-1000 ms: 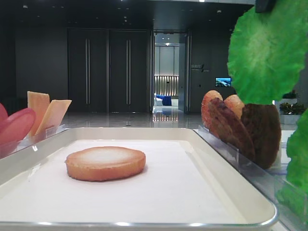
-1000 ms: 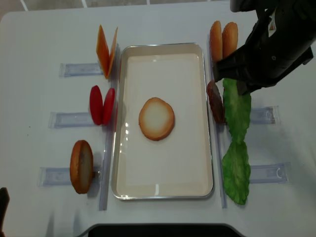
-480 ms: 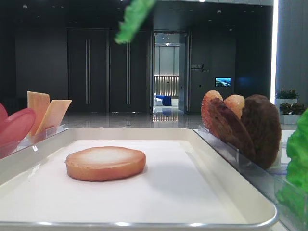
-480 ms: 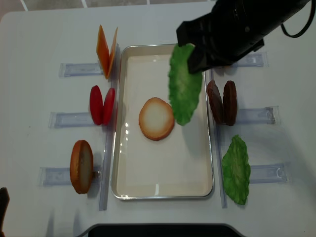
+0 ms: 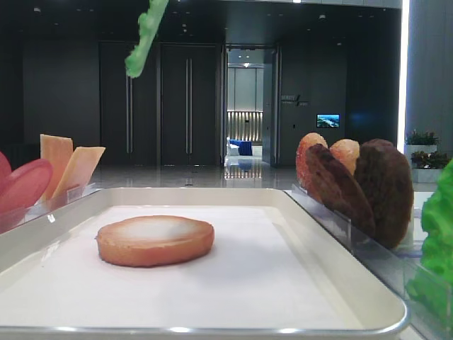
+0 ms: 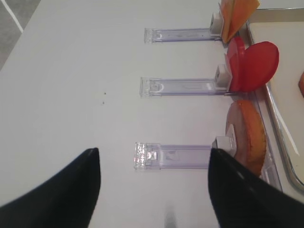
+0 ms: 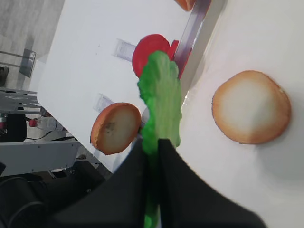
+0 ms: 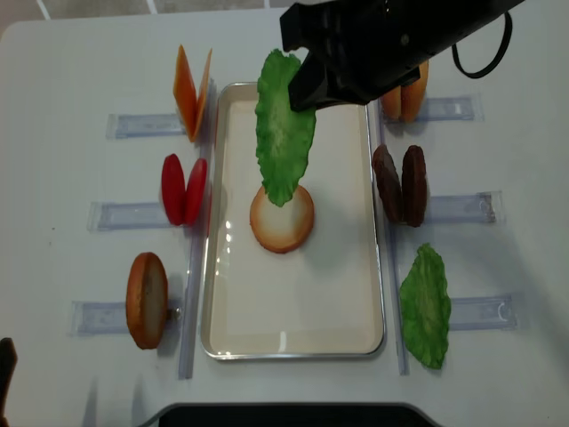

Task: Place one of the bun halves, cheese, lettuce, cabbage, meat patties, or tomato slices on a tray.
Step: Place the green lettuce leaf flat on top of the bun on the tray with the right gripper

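My right gripper has the lettuce leaf. Next, I put it down on the mid-tray bun half (image 8: 268, 214) (image 7: 234, 104), toward the tomato slices.
My right gripper (image 8: 300, 82) is shut on the upper end of a bright green lettuce (image 8: 284, 129) leaf, which hangs down over the cream-white tray (image 8: 293, 354). In the overhead view the leaf's lower tip overlaps the bun half (image 8: 284, 222) lying flat mid-tray. The right wrist view shows the lettuce (image 7: 160, 99) pinched between the black jaws of my right gripper (image 7: 153, 143), with the bun half (image 7: 251, 107) off to one side below. Only the leaf's edge (image 5: 145, 35) shows in the low view, high above the bun half (image 5: 156, 241). My left gripper (image 6: 154, 152) stands open over bare table, left of the tray.
Clear racks flank the tray. On the left stand cheese (image 8: 191, 89), tomato slices (image 8: 184, 189) and a bun half (image 8: 147, 298). On the right are meat patties (image 8: 400, 184), buns (image 8: 402, 102) partly under the arm, and a second lettuce leaf (image 8: 425, 307).
My right gripper has carried the lettuce from beside the patties on the right, leftward over the tray, to above the bun half. The left gripper has not moved.
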You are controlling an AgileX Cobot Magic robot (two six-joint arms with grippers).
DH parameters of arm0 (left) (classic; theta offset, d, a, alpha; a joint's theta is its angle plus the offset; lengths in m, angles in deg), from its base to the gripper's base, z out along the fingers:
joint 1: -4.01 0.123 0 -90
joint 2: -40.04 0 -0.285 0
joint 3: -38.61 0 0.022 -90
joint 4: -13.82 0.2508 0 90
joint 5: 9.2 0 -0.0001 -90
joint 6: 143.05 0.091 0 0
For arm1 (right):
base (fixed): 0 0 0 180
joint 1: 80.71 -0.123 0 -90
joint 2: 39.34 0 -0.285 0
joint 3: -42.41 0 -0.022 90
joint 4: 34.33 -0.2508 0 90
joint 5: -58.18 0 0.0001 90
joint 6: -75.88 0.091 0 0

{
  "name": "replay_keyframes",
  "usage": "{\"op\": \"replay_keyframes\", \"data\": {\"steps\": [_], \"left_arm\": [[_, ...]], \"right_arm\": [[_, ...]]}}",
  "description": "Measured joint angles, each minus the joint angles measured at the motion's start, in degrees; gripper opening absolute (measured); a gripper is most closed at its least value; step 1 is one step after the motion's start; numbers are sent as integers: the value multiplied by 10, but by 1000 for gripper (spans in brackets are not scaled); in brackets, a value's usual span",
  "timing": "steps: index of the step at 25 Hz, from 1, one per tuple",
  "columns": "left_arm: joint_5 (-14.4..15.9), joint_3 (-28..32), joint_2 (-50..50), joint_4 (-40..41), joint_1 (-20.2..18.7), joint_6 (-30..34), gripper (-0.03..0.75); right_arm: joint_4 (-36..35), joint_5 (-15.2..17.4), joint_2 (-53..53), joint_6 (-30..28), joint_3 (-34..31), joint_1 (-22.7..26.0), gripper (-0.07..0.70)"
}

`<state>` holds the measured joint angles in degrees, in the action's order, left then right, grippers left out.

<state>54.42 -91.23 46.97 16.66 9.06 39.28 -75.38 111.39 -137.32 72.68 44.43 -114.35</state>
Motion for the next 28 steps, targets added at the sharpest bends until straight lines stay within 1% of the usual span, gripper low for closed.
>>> {"op": "replay_keyframes", "data": {"steps": [7,10,16,22,28], "left_arm": [[0,0,0,0,0,0,534],[0,0,0,0,0,0,534],[0,0,0,0,0,0,534],[0,0,0,0,0,0,534],[0,0,0,0,0,0,534]], "right_arm": [[-19,-26,-61,-22,0,-23,22],[-32,-30,-88,-38,0,-23,22],[-44,-57,-117,-60,0,-23,22],[-63,-76,-144,-87,0,-25,22],[-64,-84,-169,-102,0,-29,22]]}}
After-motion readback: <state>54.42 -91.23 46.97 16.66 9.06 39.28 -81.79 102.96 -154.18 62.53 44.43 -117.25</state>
